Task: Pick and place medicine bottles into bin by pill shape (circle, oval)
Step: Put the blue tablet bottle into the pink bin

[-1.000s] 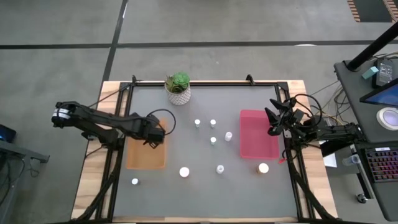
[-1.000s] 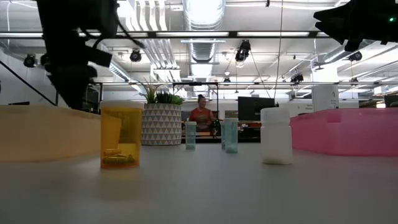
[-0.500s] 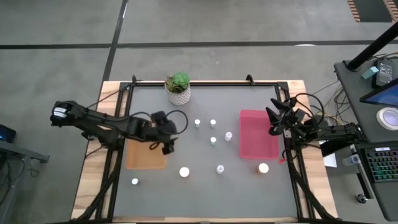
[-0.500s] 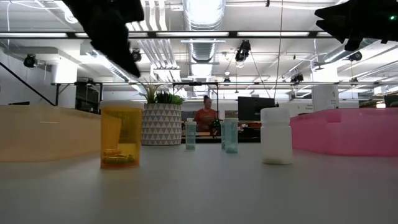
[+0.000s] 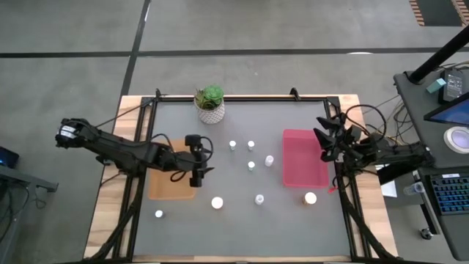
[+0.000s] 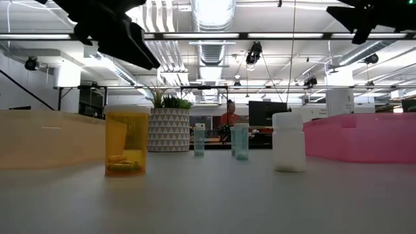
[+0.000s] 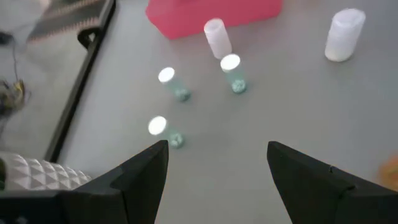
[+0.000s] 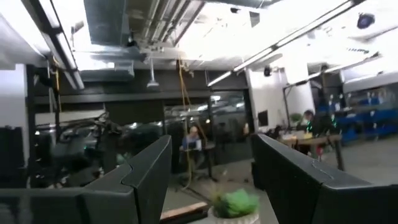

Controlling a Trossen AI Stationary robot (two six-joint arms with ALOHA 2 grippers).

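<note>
I need to close my right gripper on the white cap (image 5: 250,144) of the small bottle that is nearer the pink bin, out of the two bottles closest to the plant.
Several white-capped medicine bottles stand on the grey table (image 5: 242,235): small ones in the middle (image 5: 250,166), a wider one (image 5: 217,202) toward the near side, one (image 5: 310,198) near the pink bin, one (image 5: 159,214) at the near left. The low view shows an orange-bodied bottle (image 6: 127,140) and a white one (image 6: 288,141). My left gripper (image 5: 198,167) is open and empty, in the air at the orange bin's right edge; its wrist view (image 7: 214,177) looks down on the middle bottles (image 7: 166,81). My right gripper (image 5: 322,143) is open and empty, raised at the pink bin's right edge.
An orange bin (image 5: 170,183) sits at the left and a pink bin (image 5: 304,158) at the right. A potted green plant (image 5: 210,103) stands at the far edge. A black frame rail (image 5: 242,97) runs round the table. A person shows in the room beyond (image 6: 229,118).
My left gripper has gone from above the orange bin toward the table's right and a little toward the near edge, ending at the bin's right edge, closer to the middle bottles. No bottle has moved.
</note>
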